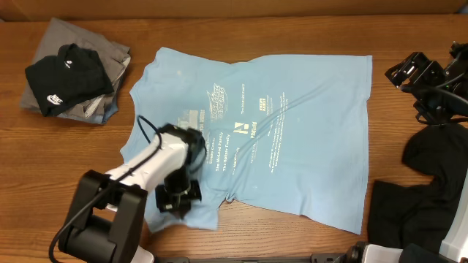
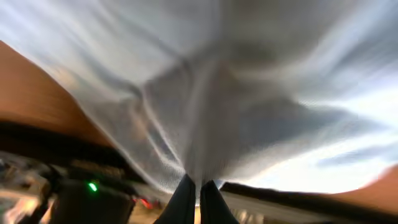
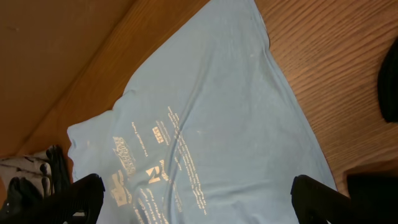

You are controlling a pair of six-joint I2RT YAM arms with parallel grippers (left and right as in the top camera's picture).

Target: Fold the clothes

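My left gripper is pinching the bunched sleeve at its near edge, so it should put that edge down, take the cloth farther in and spread (image 1: 172, 180) out the sleeve first.
A large light blue T-shirt (image 1: 292, 124) with pale printed text lies spread across the middle of the table, its lower left part bunched up. My left gripper (image 1: 175, 199) sits on that bunched corner. In the left wrist view its fingers (image 2: 186, 199) are pressed together, pinching a fold of the fabric (image 2: 211, 112), which rises from the tips. My right gripper (image 1: 413, 73) hovers off the shirt's far right corner. It stands wide open beside the shirt (image 3: 211, 124), with nothing between its fingers (image 3: 81, 193).
A pile of clothes (image 1: 69, 73), a black shirt with a white logo on grey ones, sits at the far left. More black clothes (image 1: 428, 190) lie at the near right, by the shirt's hem. Bare wood shows along the far edge.
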